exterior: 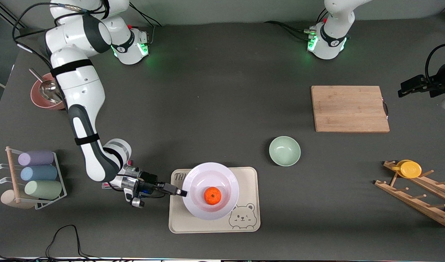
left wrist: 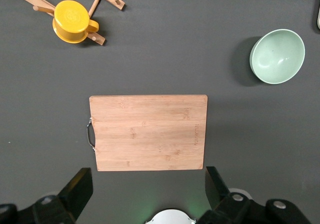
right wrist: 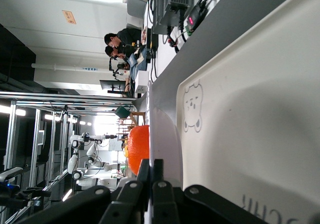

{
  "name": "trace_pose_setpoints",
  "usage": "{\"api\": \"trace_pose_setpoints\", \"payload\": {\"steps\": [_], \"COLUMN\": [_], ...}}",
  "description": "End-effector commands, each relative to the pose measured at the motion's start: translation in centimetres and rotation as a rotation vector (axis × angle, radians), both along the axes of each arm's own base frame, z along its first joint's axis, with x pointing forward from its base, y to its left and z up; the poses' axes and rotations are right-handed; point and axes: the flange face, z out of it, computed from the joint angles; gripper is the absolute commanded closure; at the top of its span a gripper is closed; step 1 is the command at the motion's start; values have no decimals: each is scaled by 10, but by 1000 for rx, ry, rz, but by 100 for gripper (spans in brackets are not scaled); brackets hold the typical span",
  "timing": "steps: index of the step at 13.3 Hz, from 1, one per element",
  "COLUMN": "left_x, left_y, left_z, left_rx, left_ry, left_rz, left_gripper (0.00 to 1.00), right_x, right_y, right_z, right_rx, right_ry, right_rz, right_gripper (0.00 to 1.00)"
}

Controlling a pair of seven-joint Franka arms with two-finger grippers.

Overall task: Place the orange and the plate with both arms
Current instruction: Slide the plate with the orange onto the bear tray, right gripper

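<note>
Next, my right gripper sets the plate with its orange, now over the tray, down on the middle of the cream bear-printed tray (exterior: 213, 197) (right wrist: 217, 141) and lets go of it there.
The pale lavender-white plate (exterior: 210, 174) lies over the cream bear-printed tray (exterior: 249, 222), near the front camera. The orange (exterior: 212, 195) sits in the plate's well. My right gripper (exterior: 182, 193) is shut on the plate's rim at the side toward the right arm's end. In the right wrist view its fingers (right wrist: 151, 169) pinch the white rim (right wrist: 164, 134), with the orange (right wrist: 139, 143) just past them and the tray (right wrist: 250, 109) below. I cannot tell whether the plate rests on the tray. My left gripper (exterior: 402, 91) is open and empty in the air beside the cutting board (exterior: 349, 108); it (left wrist: 147, 194) looks down on the board (left wrist: 148, 132).
A mint-green bowl (exterior: 284, 150) stands between tray and cutting board. A wooden rack (exterior: 418, 194) with a yellow cup (exterior: 409, 169) is at the left arm's end. A rack of pastel cups (exterior: 38, 174) and a pink bowl with a ladle (exterior: 44, 95) are at the right arm's end.
</note>
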Motion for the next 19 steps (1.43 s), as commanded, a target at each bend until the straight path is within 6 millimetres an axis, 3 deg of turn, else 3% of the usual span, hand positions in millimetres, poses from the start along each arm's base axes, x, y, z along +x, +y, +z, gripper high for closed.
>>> {"api": "trace_pose_setpoints", "payload": {"steps": [1,3,8,14,15,18,19], "left_x": [-8,-8,-9,-9,-9,-9,-9], "left_y": [-2,-2,-4,-7,-7,-7,-7], "left_z": [5,5,4,3,3,3,3], "left_rx": [19,19,18,19,19,19,19], "left_ry": [6,6,14,14,14,13,13], "left_rz": [-8,-8,-9,-14,-12,-12,-14], "left_gripper": [0,0,0,0,0,0,0], "right_x": [15,14,10,5,4,6,8], "right_y": [2,6,16,14,14,12,12], "right_z": [-6,-25,-45,-55,-56,-52,-46], "right_rx": [-16,-41,-90,-92,-92,-90,-87], "right_ry": [-40,-65,-74,-60,-56,-57,-57], "right_rz": [4,4,-10,-8,-9,-11,-15], "right_gripper": [100,100,100,100,96,67,66]}}
